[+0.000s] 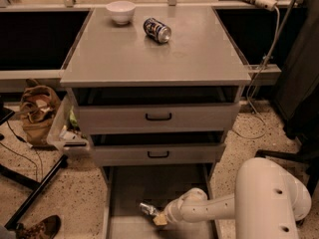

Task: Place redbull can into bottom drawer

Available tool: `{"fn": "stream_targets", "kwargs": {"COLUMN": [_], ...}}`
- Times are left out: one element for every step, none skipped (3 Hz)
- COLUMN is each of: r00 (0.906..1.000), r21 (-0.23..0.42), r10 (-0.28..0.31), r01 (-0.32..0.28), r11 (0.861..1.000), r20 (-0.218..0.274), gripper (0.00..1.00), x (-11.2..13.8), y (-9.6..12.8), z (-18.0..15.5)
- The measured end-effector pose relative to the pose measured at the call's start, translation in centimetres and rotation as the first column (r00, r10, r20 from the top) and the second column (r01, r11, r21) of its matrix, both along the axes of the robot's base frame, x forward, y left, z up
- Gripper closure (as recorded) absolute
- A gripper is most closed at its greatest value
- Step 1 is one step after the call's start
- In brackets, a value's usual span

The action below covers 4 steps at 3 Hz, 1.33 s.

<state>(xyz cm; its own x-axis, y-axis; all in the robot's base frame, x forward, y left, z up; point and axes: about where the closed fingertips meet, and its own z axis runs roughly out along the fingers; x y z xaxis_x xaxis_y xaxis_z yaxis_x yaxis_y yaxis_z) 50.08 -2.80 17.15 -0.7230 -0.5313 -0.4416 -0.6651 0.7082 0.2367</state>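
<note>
My gripper is going to release the redbull can, now tilted low over the drawer floor, near the middle of the open bottom drawer's grey bottom (148,216).
The redbull can (147,209), slim and silver, is low over the wide grey floor of the open bottom drawer (134,183), tilted on its side. My gripper (157,216) reaches in from the right on a white arm and is shut on the can's near end. I cannot tell whether the can touches the drawer floor.
A short dark blue can (157,30) lies on its side on the cabinet top (149,59), beside a white bowl (121,11). Two shallower drawers with black handles (158,116) stand slightly open above. A brown bag (37,111) and black cables lie on the floor at left.
</note>
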Motion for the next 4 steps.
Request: {"fn": "stream_targets", "kwargs": {"r00": [0.9995, 0.9954, 0.9949, 0.9949], "r21": [-0.034, -0.077, -0.078, -0.078], "r10": [0.03, 0.085, 0.09, 0.09], "r01": [-0.031, -0.088, -0.094, -0.094], "r11": [0.999, 0.993, 0.993, 0.993], "r20": [-0.013, -0.045, -0.046, -0.046], "gripper": [1.0, 1.0, 1.0, 0.8], "x": [0.0, -1.0, -1.1, -1.1], "y": [0.7, 1.4, 1.6, 1.6], "z": [-2.4, -4.4, -4.5, -4.5]}}
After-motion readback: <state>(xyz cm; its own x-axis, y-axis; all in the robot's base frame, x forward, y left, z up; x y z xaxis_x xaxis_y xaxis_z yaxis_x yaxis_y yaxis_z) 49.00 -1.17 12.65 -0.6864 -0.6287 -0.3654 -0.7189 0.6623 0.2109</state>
